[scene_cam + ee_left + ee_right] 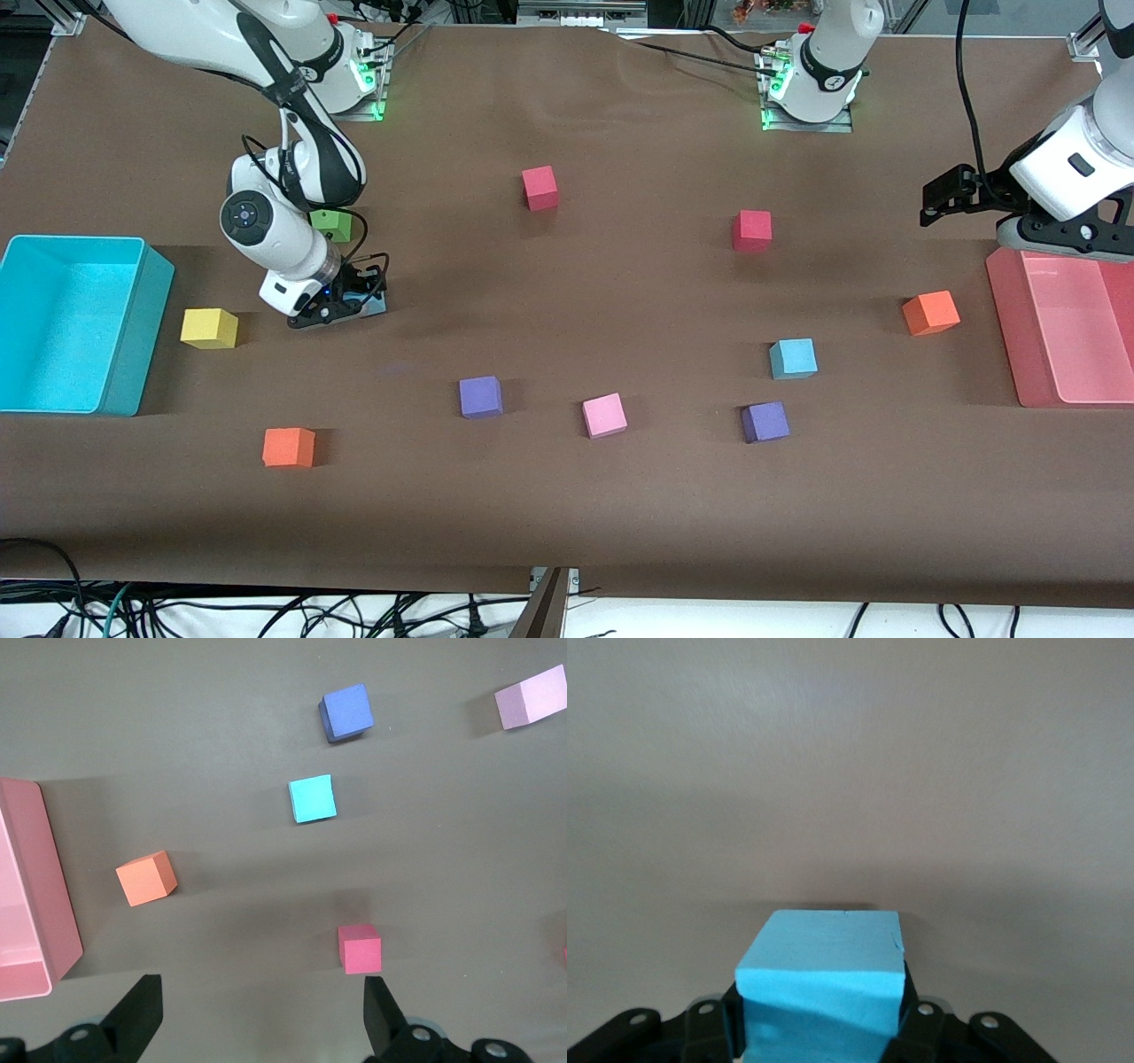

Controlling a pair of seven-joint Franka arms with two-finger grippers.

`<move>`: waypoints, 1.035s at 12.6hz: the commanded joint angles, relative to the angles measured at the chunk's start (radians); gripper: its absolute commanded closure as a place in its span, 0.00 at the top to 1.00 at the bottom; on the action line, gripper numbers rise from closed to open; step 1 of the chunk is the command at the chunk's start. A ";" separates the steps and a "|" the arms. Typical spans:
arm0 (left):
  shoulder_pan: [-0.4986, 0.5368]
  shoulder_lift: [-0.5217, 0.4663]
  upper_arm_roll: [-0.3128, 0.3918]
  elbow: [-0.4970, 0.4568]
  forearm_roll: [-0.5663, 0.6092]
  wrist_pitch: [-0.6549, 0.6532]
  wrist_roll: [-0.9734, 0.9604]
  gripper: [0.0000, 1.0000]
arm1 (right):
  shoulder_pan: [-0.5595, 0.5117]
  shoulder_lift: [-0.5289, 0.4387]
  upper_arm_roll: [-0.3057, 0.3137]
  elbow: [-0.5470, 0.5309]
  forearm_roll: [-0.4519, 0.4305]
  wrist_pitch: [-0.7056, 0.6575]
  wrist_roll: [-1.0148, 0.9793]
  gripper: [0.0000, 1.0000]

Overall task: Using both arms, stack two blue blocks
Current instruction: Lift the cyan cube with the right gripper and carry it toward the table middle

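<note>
Next, I release the right gripper's blue block, now low at the table, on the bare table (559, 334) between the pink cube and its nearest red cube.
One blue block (376, 304) sits between the fingers of my right gripper (350, 306), low at the table near the right arm's end. In the right wrist view the gripper (819, 1028) is shut on this sky-blue cube (824, 979), with a finger against each side. The other blue block (793, 358) lies on the table toward the left arm's end and also shows in the left wrist view (312, 799). My left gripper (1063, 237) hangs open and empty over the edge of the pink bin; in its own wrist view (261, 1014) the fingers stand wide apart.
A cyan bin (71, 323) stands at the right arm's end, a pink bin (1063, 328) at the left arm's end. Yellow (210, 328) and green (332, 224) cubes flank the right gripper. A purple cube (765, 422), an orange cube (930, 313) and a red cube (752, 230) surround the free blue block.
</note>
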 commanded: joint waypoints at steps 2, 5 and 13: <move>-0.003 0.013 0.001 0.031 -0.023 -0.026 -0.026 1.00 | -0.001 -0.056 0.002 0.160 0.013 -0.298 0.036 0.20; -0.003 0.013 0.001 0.031 -0.023 -0.026 -0.028 1.00 | 0.044 -0.033 0.005 0.336 0.013 -0.503 0.159 0.21; -0.003 0.013 0.001 0.031 -0.023 -0.026 -0.026 1.00 | 0.421 0.341 0.004 0.866 0.070 -0.553 0.666 0.28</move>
